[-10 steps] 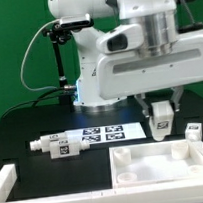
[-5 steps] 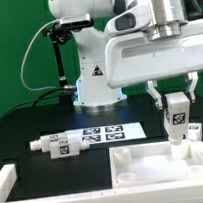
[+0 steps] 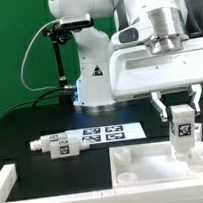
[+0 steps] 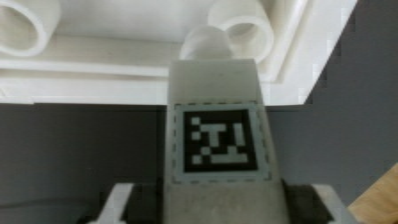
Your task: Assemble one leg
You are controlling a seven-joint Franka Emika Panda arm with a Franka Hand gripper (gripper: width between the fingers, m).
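Note:
The robot's gripper should release the white leg upright in the tray-shaped part's near corner socket (image 3: 200, 169) (image 4: 244, 37), close to its current side.
My gripper (image 3: 178, 117) is shut on a white leg (image 3: 179, 128) with a black-and-white tag and holds it upright above the near right corner of the large white tray-shaped part (image 3: 147, 173). In the wrist view the held leg (image 4: 221, 120) fills the middle between my fingers (image 4: 125, 200), its tip pointing at a round socket (image 4: 244, 38) in the tray-shaped part's corner. Two more legs (image 3: 65, 144) lie side by side on the table at the exterior view's left.
The marker board (image 3: 105, 131) lies flat behind the tray-shaped part. A white rim piece (image 3: 5, 184) sits at the near left corner. The robot base (image 3: 93, 85) and a black cable stand behind.
My gripper has moved toward the exterior view's right with the leg and now hangs over the tray-shaped part's near right corner.

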